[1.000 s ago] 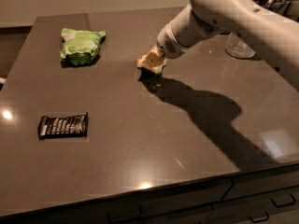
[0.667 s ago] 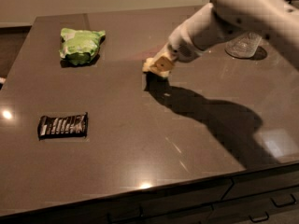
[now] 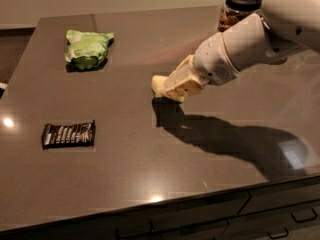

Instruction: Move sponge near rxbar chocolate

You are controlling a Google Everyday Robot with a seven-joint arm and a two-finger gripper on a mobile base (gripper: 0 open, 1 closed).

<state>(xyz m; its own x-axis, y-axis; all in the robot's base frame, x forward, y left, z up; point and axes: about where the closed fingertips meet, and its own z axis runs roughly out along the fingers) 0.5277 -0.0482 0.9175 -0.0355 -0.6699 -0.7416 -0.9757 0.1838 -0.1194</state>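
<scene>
The robot's gripper will let go of the sponge on the table (image 3: 106, 125), close beside the near end of the rxbar chocolate that faces the robot's arm. The sponge is now held near the table's middle.
The sponge (image 3: 159, 84), a small pale yellow block, sits at the tip of my gripper (image 3: 169, 88) near the middle of the dark table, a little above its own shadow. The gripper comes in from the right on a white arm and is shut on the sponge; its body hides the sponge's right part. The rxbar chocolate (image 3: 68, 134), a flat dark wrapper with pale stripes, lies flat at the front left, well to the left of and nearer than the sponge.
A bright green wrinkly bag (image 3: 87, 48) lies at the back left. A jar with a dark lid (image 3: 239, 5) stands at the back right behind the arm. The table's front edge (image 3: 150, 201) runs above drawers.
The gripper and the sponge have moved toward the table's front, after a short drift to the right. The rxbar and the green bag have not moved.
</scene>
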